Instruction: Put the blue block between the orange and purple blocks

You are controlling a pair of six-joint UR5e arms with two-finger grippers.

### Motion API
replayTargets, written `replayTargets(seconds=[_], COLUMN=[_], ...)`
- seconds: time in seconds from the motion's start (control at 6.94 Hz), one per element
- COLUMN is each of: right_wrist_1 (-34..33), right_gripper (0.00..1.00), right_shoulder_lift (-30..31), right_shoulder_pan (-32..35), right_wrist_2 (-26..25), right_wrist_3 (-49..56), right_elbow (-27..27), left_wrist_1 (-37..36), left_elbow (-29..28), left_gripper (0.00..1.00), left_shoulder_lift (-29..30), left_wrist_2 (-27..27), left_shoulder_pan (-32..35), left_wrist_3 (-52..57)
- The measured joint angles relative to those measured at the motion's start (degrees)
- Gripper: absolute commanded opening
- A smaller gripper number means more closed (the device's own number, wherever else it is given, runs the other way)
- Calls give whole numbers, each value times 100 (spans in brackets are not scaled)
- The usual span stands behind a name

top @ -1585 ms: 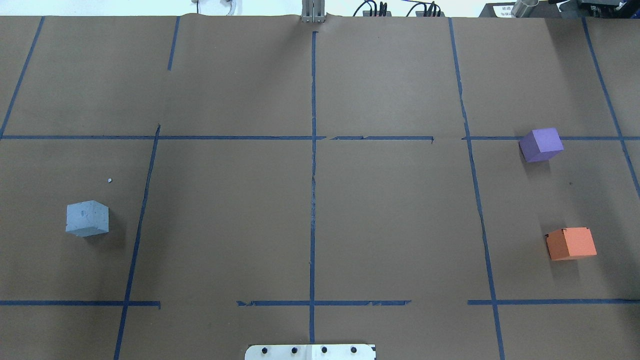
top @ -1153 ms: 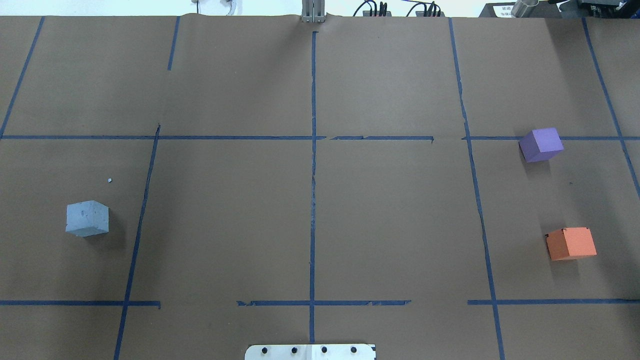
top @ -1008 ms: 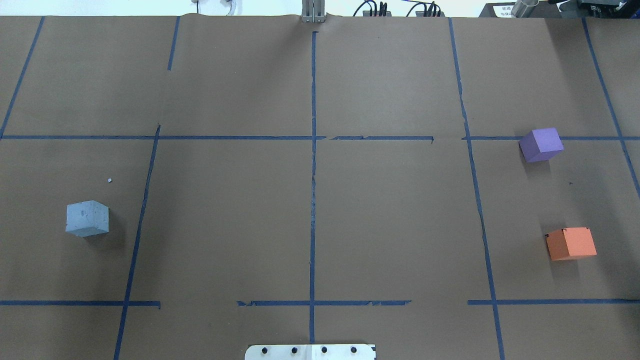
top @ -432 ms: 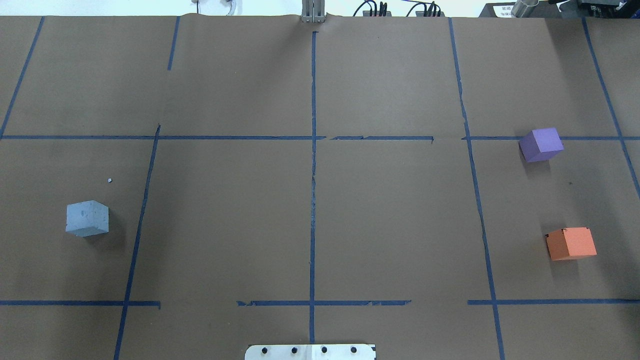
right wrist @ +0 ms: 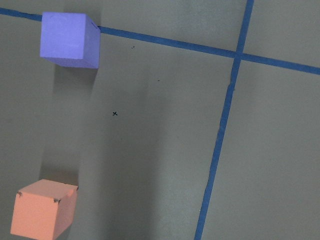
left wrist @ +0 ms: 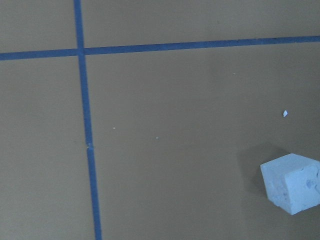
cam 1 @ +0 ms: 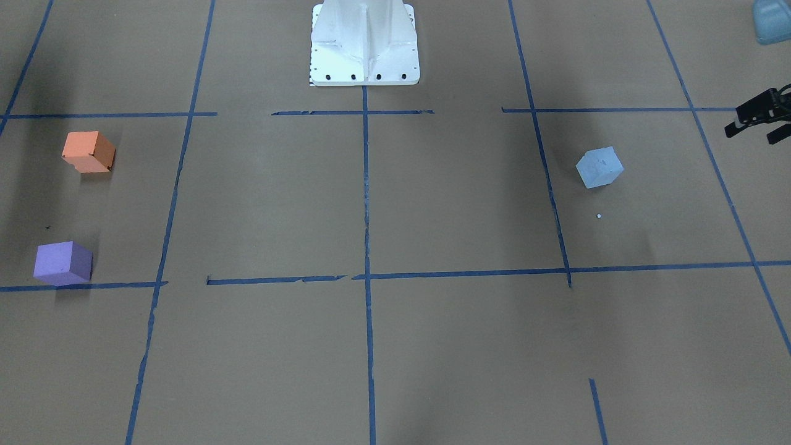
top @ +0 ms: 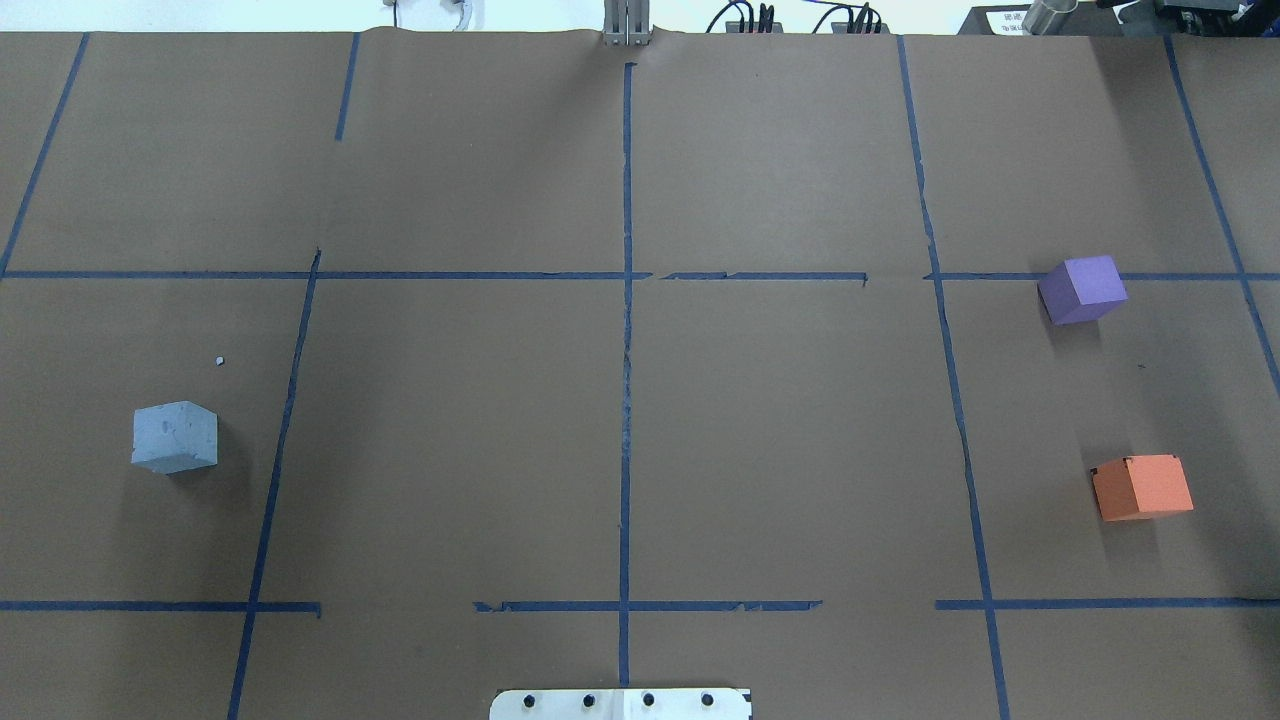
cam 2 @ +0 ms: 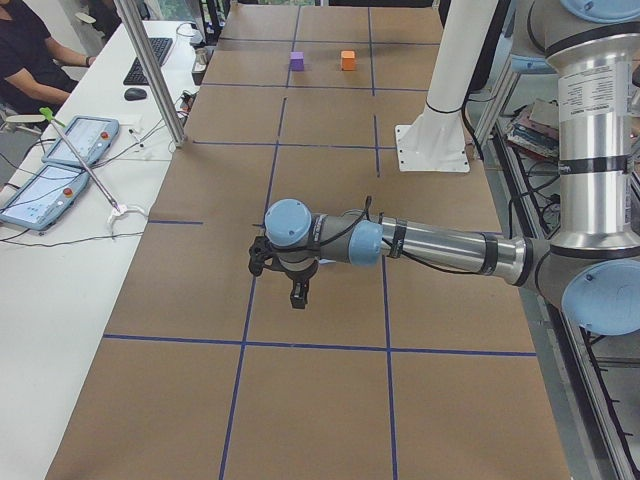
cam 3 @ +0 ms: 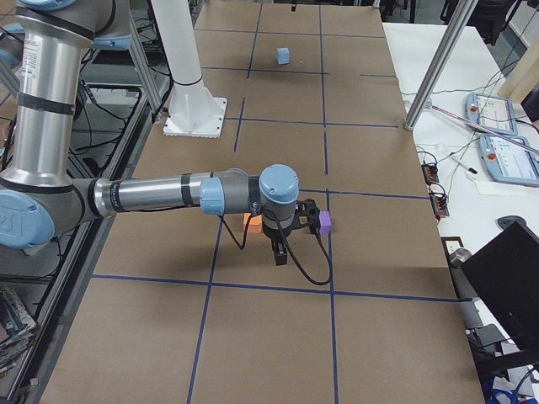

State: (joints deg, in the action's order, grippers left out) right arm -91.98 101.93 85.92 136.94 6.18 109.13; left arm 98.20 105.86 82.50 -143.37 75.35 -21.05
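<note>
My left gripper needs to grip the blue block on opposite sides, around its half (cam 1: 602,156) (left wrist: 302,192) nearest the white robot base.
The pale blue block (top: 175,437) sits on the table's left part; it also shows in the front view (cam 1: 599,167) and at the lower right of the left wrist view (left wrist: 292,182). The purple block (top: 1082,289) and orange block (top: 1142,487) sit apart at the far right, both in the right wrist view, purple (right wrist: 70,40) and orange (right wrist: 42,208). My left gripper (cam 1: 749,137) hovers open and empty, outward of the blue block. My right gripper (cam 3: 290,231) hovers by the orange and purple blocks; I cannot tell whether it is open or shut.
Brown paper with a blue tape grid covers the table (top: 620,400). The white robot base (cam 1: 364,62) stands at the near middle edge. A small white crumb (top: 219,361) lies beyond the blue block. A side desk with tablets (cam 2: 75,140) and a metal post (cam 2: 150,70) flank the table.
</note>
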Motion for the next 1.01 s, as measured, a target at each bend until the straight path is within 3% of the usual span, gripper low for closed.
replayTargets(seconds=[0.43,1.01], right_wrist_1=[198,207], right_gripper=[100,100], right_shoulder_lift=[1,2], right_shoulder_pan=[-32,-104], right_wrist_2=[16,19], right_wrist_3=[-16,-24], right_elbow=[-93,-152], left_wrist_1=[1615,1831], left_elbow=[0,-118], left_gripper=[100,100], left_shoulder_lift=[4,210], left_wrist_2=[767,1426], left_shoulder_pan=[-1501,-2671], left_wrist_3=[-3390,-4371])
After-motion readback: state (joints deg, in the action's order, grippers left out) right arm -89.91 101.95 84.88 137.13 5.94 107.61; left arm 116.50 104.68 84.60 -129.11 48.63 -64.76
